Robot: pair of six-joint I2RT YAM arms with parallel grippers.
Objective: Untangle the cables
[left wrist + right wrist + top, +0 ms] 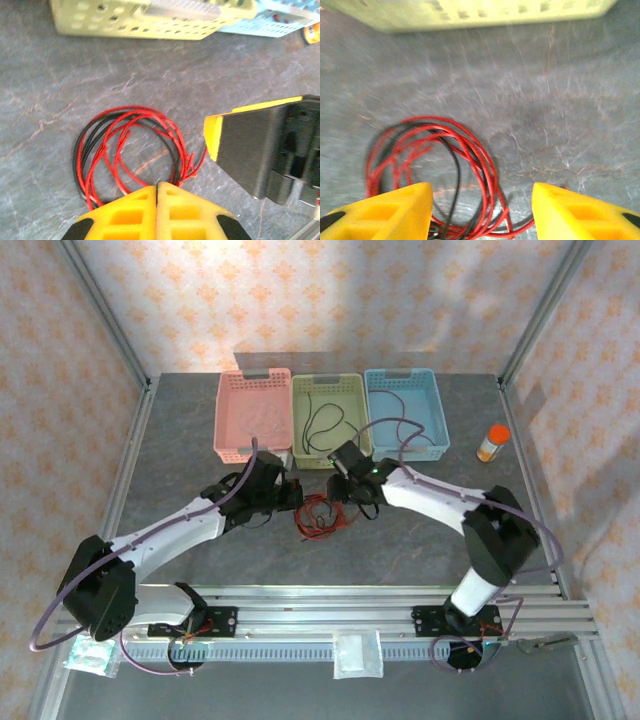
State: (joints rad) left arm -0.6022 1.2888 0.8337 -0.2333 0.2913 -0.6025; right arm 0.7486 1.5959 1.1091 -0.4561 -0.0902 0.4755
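Observation:
The red cable's loose end lies under one finger of the robot's open right gripper, beside the loops, so the robot should shift over, pinch that loose end [204, 152] and lift it.
The cables [320, 515] lie as a small tangle of red and black loops on the grey table between the two arms. In the left wrist view the loops [125, 145] spread just ahead of my left gripper [157, 186], whose yellow fingers are shut tip to tip. A few red strands run under its tips; whether one is pinched is hidden. My right gripper [482, 210] stands open, its fingers [395, 212] straddling the near side of the tangle [470, 165]. From above, the left gripper [298, 498] and right gripper [347, 495] flank the tangle closely.
Three baskets stand in a row at the back: pink [228, 415], green [300, 390] with a black cable [322, 425] inside, and blue [437, 410]. An orange-capped bottle [491, 443] stands to the right. The right gripper's finger [255, 145] is close by in the left wrist view.

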